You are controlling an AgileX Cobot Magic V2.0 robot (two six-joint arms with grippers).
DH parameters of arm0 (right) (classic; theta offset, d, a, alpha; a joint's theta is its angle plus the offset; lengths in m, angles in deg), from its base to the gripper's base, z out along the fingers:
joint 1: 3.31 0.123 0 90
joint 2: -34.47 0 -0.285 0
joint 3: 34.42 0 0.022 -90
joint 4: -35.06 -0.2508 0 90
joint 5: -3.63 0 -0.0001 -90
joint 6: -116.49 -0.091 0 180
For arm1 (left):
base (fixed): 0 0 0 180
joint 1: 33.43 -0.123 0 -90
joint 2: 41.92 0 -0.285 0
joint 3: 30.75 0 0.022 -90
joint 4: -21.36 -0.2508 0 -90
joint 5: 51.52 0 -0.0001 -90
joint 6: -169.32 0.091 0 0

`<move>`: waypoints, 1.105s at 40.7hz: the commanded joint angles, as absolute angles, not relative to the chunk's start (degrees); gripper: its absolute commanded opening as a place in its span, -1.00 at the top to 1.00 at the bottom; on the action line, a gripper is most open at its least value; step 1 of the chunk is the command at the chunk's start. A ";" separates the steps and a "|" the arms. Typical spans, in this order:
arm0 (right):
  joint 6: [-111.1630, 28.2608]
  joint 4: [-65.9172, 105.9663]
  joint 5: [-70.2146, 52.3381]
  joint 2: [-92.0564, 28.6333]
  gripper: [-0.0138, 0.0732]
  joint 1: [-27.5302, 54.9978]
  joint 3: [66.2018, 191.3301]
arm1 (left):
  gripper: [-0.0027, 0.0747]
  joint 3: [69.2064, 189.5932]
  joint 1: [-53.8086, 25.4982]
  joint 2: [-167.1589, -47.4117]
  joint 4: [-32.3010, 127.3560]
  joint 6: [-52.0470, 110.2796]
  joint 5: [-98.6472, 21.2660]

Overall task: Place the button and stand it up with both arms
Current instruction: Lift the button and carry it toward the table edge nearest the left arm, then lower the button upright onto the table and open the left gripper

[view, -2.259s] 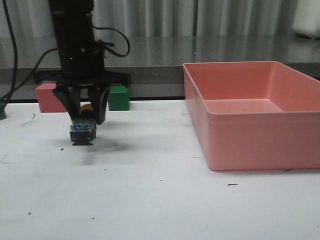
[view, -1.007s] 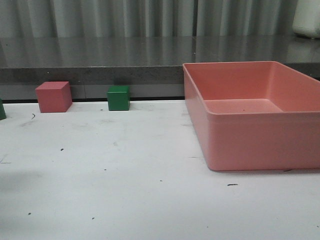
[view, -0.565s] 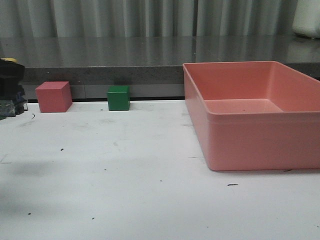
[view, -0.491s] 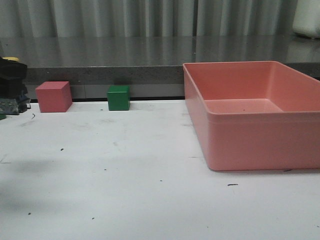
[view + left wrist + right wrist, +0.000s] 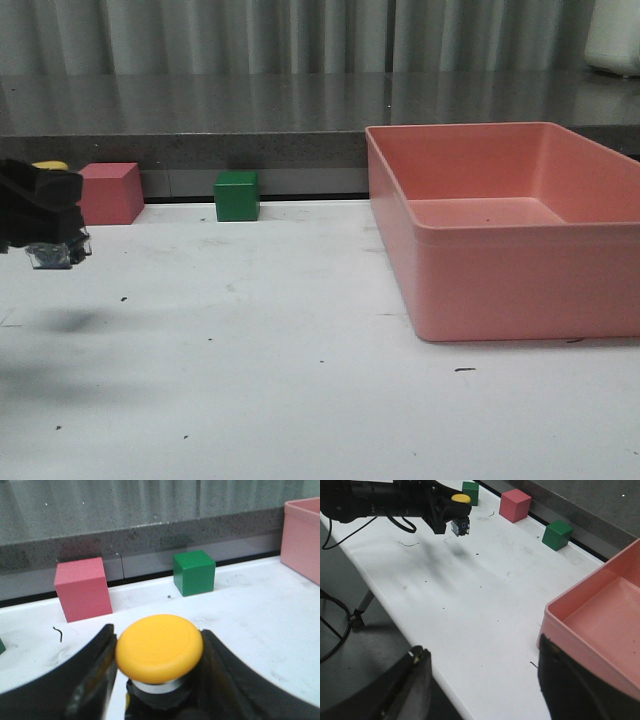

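Next, the left gripper releases the button upright on the bare white table (image 5: 68, 322) before the pink cube, in front of it.
My left gripper (image 5: 55, 212) is at the far left of the front view, shut on the button (image 5: 56, 254). It holds the button a little above the table with the yellow cap up. In the left wrist view the yellow cap (image 5: 159, 647) sits between the two black fingers (image 5: 95, 675), above the white collar. The right wrist view shows the left gripper (image 5: 451, 514) and the button (image 5: 460, 500) from afar. My right gripper (image 5: 482, 680) is open and empty, high over the table's front edge. It is out of the front view.
A pink cube (image 5: 110, 192) and a green cube (image 5: 237, 195) stand at the table's back edge. A large pink bin (image 5: 500, 300) fills the right side. A second green cube (image 5: 470, 492) is at the far left. The table's front edge (image 5: 395, 625) drops to the floor.
My left gripper went out of the front view with the button. It has since come back in at the left edge and moved right and a little lower, still holding it.
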State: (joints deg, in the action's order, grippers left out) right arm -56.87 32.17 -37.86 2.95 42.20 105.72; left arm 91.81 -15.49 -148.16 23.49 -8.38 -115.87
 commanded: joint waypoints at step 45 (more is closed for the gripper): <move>-56.28 32.51 -33.24 2.68 -0.42 42.01 107.17 | -0.10 93.08 -15.08 -153.53 23.28 -9.27 -129.76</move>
State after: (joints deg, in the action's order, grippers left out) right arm -56.87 32.17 -37.86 2.95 42.20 105.72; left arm 92.27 -15.49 -155.43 23.06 -8.60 -116.38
